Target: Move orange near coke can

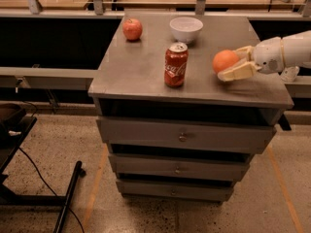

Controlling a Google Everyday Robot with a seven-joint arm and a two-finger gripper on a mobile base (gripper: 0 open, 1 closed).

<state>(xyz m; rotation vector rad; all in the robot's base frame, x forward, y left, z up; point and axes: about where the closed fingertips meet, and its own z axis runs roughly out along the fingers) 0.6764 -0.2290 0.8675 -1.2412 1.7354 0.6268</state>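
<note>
The orange will leave my gripper on the grey cabinet top just beside the red coke can (202, 75), towards my arm, as I let go of it there.
The orange (224, 60) is held between the cream fingers (239, 72) of my gripper (232, 62), lifted slightly above the right side of the grey cabinet top (141, 67). The gripper comes in from the right on a white arm. The red coke can (176, 65) stands upright near the middle front of the top, about a can's width to the left of the orange.
A reddish apple (132, 29) sits at the back left of the top. A white bowl (186, 29) stands at the back middle, behind the can. The cabinet has several drawers below (183, 137). A wooden bench runs behind. A black stand is on the floor at left.
</note>
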